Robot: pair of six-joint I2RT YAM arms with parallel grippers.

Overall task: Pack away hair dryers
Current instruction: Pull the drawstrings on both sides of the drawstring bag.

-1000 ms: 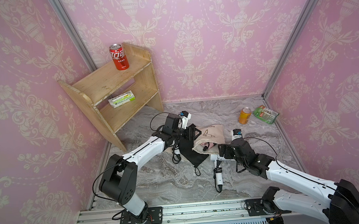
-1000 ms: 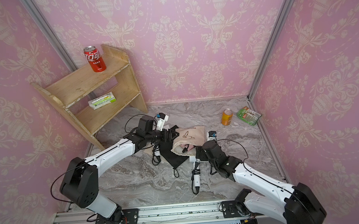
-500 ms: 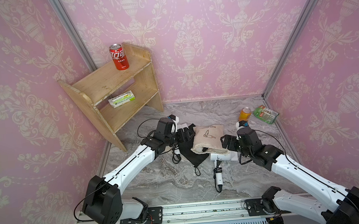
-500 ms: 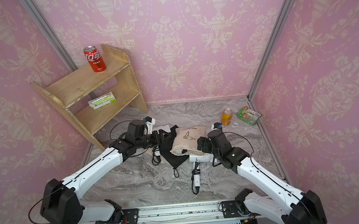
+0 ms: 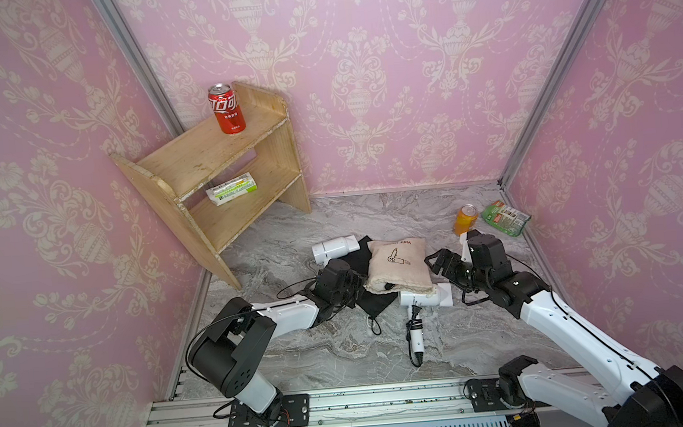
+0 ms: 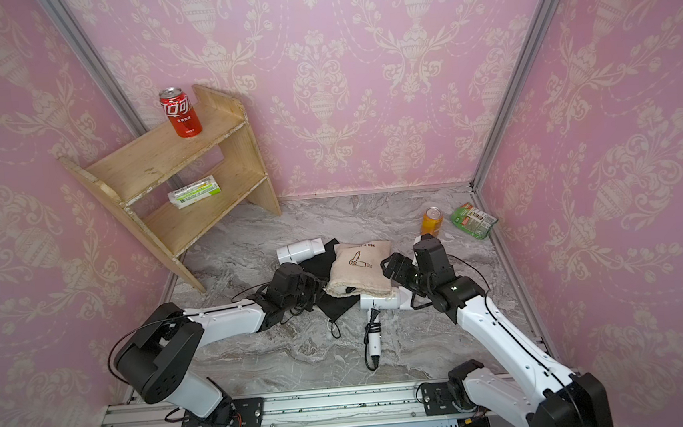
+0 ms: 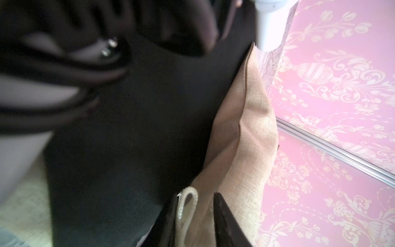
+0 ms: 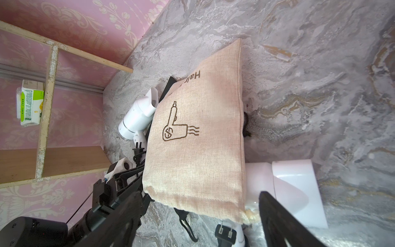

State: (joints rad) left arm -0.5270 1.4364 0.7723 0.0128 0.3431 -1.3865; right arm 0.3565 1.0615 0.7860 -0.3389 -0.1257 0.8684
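The drawstring at the front corner (image 5: 434, 290) (image 8: 250, 215) of the beige pouch, just above the front hair dryer, should be grabbed next by my right gripper.
In both top views a white hair dryer (image 5: 336, 248) (image 6: 299, 250) lies at the back. A second white one (image 5: 425, 297) (image 6: 384, 301) lies in front, half under a beige pouch (image 5: 396, 266) (image 6: 359, 269) that rests on a black pouch (image 5: 375, 299). Its corded handle (image 5: 415, 338) points forward. My left gripper (image 5: 358, 284) (image 7: 195, 213) is at the beige pouch's front left corner, open, with the hem and drawstring loop loose between its jaws. My right gripper (image 5: 439, 263) (image 8: 201, 222) hangs wide open beside the pouch (image 8: 198, 136), above the front dryer (image 8: 288, 184).
A wooden shelf (image 5: 220, 178) stands at the back left with a red can (image 5: 226, 109) on top and a green-white box (image 5: 231, 188) inside. An orange can (image 5: 465, 219) and a green packet (image 5: 506, 217) sit at the back right. Pink walls close in three sides.
My left gripper drew back to the beige pouch's front corner and its jaws narrowed. My right gripper rose a little, staying beside the pouch's right side, above the front dryer. The pouch now lies flatter.
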